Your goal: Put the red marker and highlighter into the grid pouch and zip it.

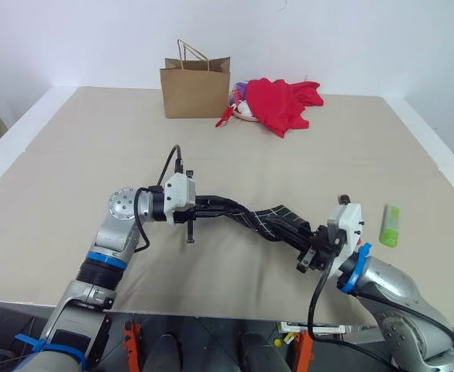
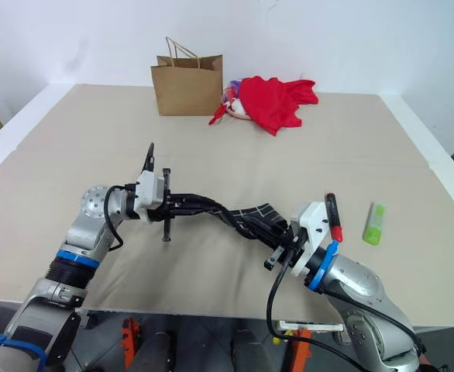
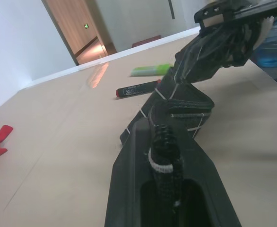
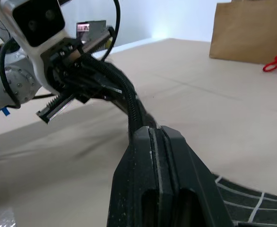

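The grid pouch twists and its zipper buckles between the robot's grippers, so the robot should first lay the pouch flat, then take the zipper's end (image 3: 163, 149) with the left gripper.
The grid pouch (image 1: 266, 221) hangs twisted above the table, stretched between my two grippers. My left gripper (image 1: 210, 207) is shut on its left end, and in the left wrist view its fingers (image 3: 164, 156) clamp the pouch's edge. My right gripper (image 1: 308, 246) is shut on the pouch's right end along the zipper edge (image 4: 134, 111). The red marker (image 2: 333, 217) lies on the table just behind my right wrist. To the right of it lies the lime-green highlighter (image 1: 390, 225), apart from both grippers.
A brown paper bag (image 1: 195, 87) stands at the back of the table. Next to it lies a red cloth (image 1: 285, 102) with small items beside it. The table's right edge (image 1: 444, 167) runs close to the highlighter.
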Robot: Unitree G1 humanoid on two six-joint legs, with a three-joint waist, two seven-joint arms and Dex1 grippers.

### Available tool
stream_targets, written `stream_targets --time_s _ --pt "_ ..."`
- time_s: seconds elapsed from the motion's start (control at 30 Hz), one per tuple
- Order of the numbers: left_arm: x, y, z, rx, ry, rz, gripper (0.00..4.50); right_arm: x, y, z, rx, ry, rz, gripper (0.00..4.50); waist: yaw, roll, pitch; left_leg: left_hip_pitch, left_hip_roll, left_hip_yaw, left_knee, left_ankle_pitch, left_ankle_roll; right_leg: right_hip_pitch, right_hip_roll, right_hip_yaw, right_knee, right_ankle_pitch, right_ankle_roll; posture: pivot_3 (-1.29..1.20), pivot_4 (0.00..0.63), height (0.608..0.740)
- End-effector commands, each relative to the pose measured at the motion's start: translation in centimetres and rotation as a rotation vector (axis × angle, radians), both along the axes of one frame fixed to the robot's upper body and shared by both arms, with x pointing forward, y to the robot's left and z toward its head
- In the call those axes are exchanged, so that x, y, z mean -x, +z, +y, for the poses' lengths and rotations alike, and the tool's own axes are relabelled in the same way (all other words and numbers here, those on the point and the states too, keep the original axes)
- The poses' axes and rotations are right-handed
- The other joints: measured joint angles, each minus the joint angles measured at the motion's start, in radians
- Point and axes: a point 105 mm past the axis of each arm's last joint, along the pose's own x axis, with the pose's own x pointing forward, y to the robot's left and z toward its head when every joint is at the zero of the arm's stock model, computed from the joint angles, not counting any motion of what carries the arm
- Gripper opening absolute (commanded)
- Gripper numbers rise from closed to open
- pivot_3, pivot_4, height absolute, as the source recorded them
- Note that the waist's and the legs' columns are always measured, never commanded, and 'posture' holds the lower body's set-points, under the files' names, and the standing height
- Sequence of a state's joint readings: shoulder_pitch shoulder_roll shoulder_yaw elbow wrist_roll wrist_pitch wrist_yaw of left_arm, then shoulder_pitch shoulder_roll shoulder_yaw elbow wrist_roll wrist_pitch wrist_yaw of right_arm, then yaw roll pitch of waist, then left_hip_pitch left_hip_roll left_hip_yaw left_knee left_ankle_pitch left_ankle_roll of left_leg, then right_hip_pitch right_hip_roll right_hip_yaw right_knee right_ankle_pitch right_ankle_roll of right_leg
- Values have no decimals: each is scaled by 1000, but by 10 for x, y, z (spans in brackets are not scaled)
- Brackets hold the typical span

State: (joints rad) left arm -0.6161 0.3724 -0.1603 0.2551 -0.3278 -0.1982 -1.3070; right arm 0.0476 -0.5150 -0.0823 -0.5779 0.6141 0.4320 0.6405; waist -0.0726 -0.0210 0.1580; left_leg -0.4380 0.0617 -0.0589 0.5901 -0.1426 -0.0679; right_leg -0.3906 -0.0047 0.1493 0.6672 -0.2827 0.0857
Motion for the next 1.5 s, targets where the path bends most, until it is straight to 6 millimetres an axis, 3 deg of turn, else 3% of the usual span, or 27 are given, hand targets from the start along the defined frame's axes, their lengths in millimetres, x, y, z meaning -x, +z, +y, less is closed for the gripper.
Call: stream_targets --time_s 0.03,0.07,0.2,0.27,0.3,0.33,0.47,0.63,0.87,1.0,1.07,1.1,1.23,1.5 --pt "14 -2 2 -41 -66 -9 0 15 1 -14 85 49 -12 692 0 0 0 0 0 0 0 0 0 0 0 0 0 0 0 0 150 740" --pt "16 -3 3 -49 -73 -5 0 16 0 -17 92 54 -4 770 1 0 0 0 0 0 0 0 0 0 0 0 0 0 0 0 150 740" --pt "22 -15 10 -128 -117 57 0 28 -4 -39 115 91 86 2672 1 0 0 0 0 0 0 0 0 1 0 0 0 -1 0 0 150 740" --pt "24 -23 16 -186 -130 126 0 22 2 -48 126 69 71 3774 -4 0 0 1 0 0 1 0 0 1 0 0 0 -2 -3 0 150 740" --pt "25 -26 19 -211 -136 153 365 16 6 -50 129 56 56 4282 -6 0 0 1 0 0 1 0 0 1 0 0 0 -1 -4 0 150 740" --pt "26 -28 21 -227 -141 165 768 11 9 -52 132 43 38 4500 -8 -1 0 2 0 0 1 0 0 1 0 0 0 -1 -5 0 150 740" --pt "30 -29 24 -269 -172 184 2269 -3 13 -48 139 43 6 4500 -5 -1 1 2 0 0 1 1 1 1 0 0 0 0 -6 0 150 740" --pt "39 -35 43 -373 -196 231 4297 -24 11 -38 132 60 -19 4500 -5 -1 1 0 0 0 1 1 1 0 0 0 0 0 -6 0 150 740" --pt "42 -35 57 -392 -143 146 4409 -45 1 -21 171 109 -68 4500 -3 -1 1 0 0 0 -2 1 2 -1 0 0 0 -1 -2 0 150 740" --pt "39 -35 54 -332 -81 -24 4500 -49 -6 -9 166 144 -78 3326 0 -1 2 0 0 0 -2 1 2 -1 0 -1 0 -1 -2 0 150 740" --pt "47 -40 51 -326 -84 -87 4500 -49 -19 -5 171 150 -41 2300 0 -1 2 1 0 0 -2 1 1 0 0 -1 0 -1 -2 0 150 740" --pt "50 -42 50 -321 -92 -111 4500 -49 -24 -4 180 151 -31 2003 0 -1 2 1 0 0 -2 1 1 0 0 -1 0 -1 -2 0 150 740" --pt "55 -45 47 -321 -102 -156 4500 -52 -33 -5 172 132 3 116 1 -1 2 0 0 0 -2 1 1 -1 0 -1 0 -1 -2 0 150 740" --pt "53 -50 41 -307 -68 -241 4500 -54 -55 -15 218 83 69 35 0 -1 2 1 0 0 -1 1 1 0 0 -1 0 -1 -5 0 150 740"
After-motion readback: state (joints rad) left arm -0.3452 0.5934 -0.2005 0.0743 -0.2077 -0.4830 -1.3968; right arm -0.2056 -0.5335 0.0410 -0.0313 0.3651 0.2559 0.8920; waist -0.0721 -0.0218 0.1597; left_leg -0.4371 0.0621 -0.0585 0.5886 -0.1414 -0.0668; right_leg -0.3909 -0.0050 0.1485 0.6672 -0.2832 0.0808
